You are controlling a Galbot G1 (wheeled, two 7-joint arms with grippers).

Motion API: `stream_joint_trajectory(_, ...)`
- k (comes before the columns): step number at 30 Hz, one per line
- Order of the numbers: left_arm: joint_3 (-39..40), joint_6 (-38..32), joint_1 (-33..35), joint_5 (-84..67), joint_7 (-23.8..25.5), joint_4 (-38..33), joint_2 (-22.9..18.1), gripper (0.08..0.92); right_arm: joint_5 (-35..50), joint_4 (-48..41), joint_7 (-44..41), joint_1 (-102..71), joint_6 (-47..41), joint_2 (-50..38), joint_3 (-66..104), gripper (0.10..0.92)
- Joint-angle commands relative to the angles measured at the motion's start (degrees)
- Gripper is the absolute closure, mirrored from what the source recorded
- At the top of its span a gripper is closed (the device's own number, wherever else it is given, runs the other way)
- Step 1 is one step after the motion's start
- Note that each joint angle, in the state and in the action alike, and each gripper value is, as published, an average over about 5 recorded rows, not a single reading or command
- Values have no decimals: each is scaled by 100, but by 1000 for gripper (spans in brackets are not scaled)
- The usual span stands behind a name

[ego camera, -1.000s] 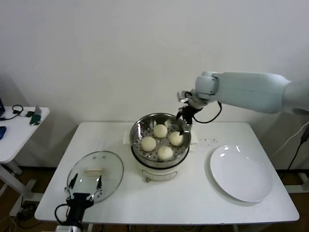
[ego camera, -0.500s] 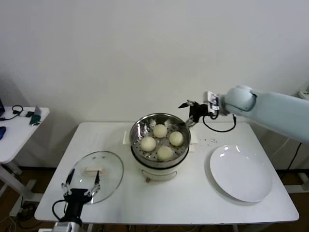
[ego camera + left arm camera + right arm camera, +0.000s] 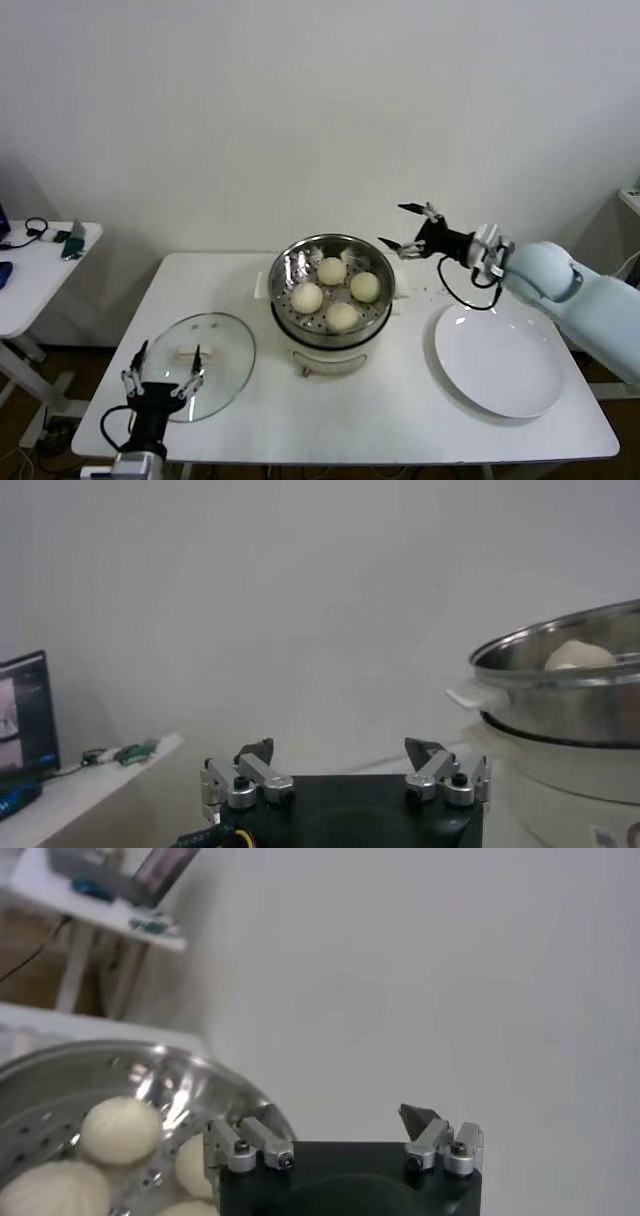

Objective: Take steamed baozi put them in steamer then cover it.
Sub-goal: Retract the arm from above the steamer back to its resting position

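Note:
The robot's left gripper needs to next grab the glass cover by the middle of its cream bar handle (image 3: 192, 354), to lift it for covering the steamer.
Four cream-white baozi (image 3: 332, 270) lie in the shiny steel steamer (image 3: 285, 268) on its white pot base at the table's middle. The steamer also shows in the right wrist view (image 3: 150, 1073) with baozi (image 3: 120, 1130) inside, and in the left wrist view (image 3: 560, 695). The glass cover (image 3: 225, 342) with its cream bar handle lies flat on the table at the front left. My right gripper (image 3: 402, 227) is open and empty, just right of the steamer's rim and above the table. My left gripper (image 3: 162, 363) is open and empty at the cover's near edge.
A flat white plate (image 3: 500, 360) lies on the table's right side, under my right arm. A small side table (image 3: 40, 262) with cables and gadgets stands at the far left. A white wall rises behind.
My right gripper has lifted out of the steamer and drawn back to the right, leaving the baozi inside. My left gripper has shifted slightly left and higher by the cover.

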Motion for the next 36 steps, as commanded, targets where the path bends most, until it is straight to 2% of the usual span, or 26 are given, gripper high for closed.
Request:
stream_joint_trajectory(1, -15, 71, 34, 558, -99, -72, 26, 177, -675, 733, 503, -4289, 154, 763, 4546, 203)
stream_joint_trajectory(5, -105, 69, -6, 1259, -206, -13, 111, 177, -968, 992, 492, -5166, 18, 1419, 5355, 203)
stream_joint_trajectory(11, -353, 184, -22, 3694, -370, 95, 346, 177, -1296, 1340, 426, -6228, -220, 2552, 6233, 203)
stream_joint_trajectory(18, -186, 477, 122, 6097, -130, 362, 558, 177, -1305, 1424, 256, -7072, -46, 3120, 6683, 203)
stream_joint_trajectory(22, 106, 533, -32, 6508, -249, 749, 607, 177, -1309, 1467, 209, -7310, 18, 3352, 6812, 203)
stream_joint_trajectory(27, 517, 586, -481, 6635, -671, 1502, 614, 177, -1396, 1413, 208, -7440, 100, 3479, 6932, 203)
stream_joint_trajectory(36, 637, 515, -1298, 7152, -760, 2647, 565, 177, -1547, 1386, 228, -7494, 78, 3666, 6987, 203)
